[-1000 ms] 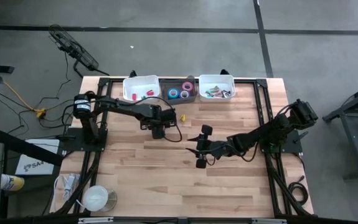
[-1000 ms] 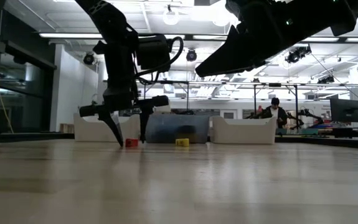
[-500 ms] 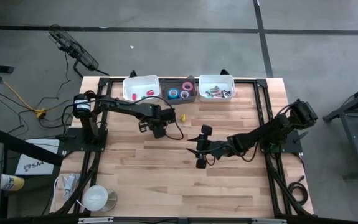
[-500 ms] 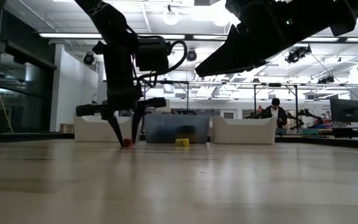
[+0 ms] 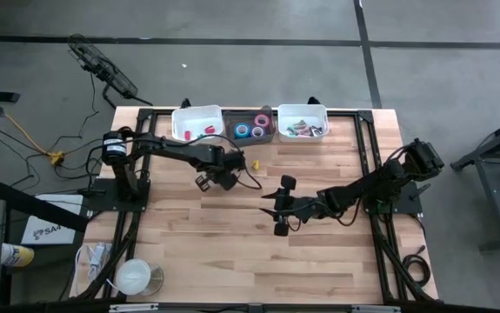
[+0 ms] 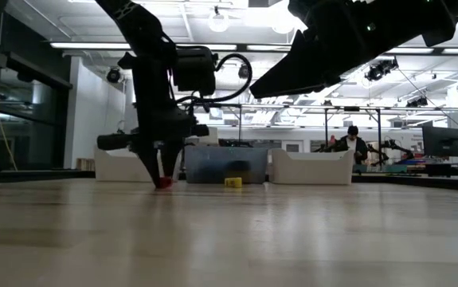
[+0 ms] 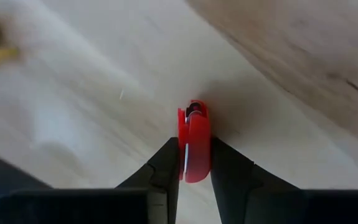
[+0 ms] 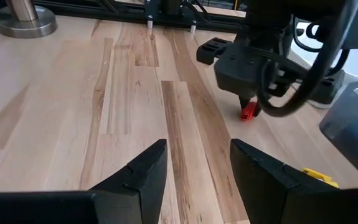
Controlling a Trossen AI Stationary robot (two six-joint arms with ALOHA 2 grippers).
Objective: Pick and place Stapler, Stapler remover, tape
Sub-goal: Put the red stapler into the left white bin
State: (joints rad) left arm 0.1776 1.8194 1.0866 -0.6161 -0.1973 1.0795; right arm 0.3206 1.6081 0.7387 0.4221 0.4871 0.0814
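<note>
My left gripper will let go of the small red piece between the other red pieces in the white bin point(image 5: 196, 127).
A small red piece point(image 7: 194, 146), stapler or stapler remover I cannot tell, stands on its edge on the wooden table point(image 5: 232, 252) in front of the bins. My left gripper point(image 7: 194, 163) points steeply down over it and is shut on it; the low view shows the piece point(image 6: 163, 182) at table level under that gripper point(image 6: 160, 171). In the high view the left gripper point(image 5: 218, 179) hides it. A yellow piece point(image 5: 254, 163) lies on the table nearby. Tape rolls point(image 5: 251, 130) lie in the dark middle bin. My right gripper point(image 5: 273, 209) hovers open over the table's middle, holding nothing. My left gripper pinches the red piece's two flat sides point(image 7: 195, 163) between its two fingers. The fingers come from above, pointing steeply down. The piece stands on edge with its lower side on the table.
Three bins stand in a row at the far edge: a white one point(image 5: 196, 123), the dark middle one point(image 5: 265, 137) and another white one point(image 5: 302, 111). A person sits in the room behind the table point(image 6: 351, 142). Bare wood lies toward the near edge.
My left gripper has stayed over the same spot, rolled about its own pointing line, and shut its fingers from wide apart onto the red piece. The piece remains on the table. My right arm has kept still.
</note>
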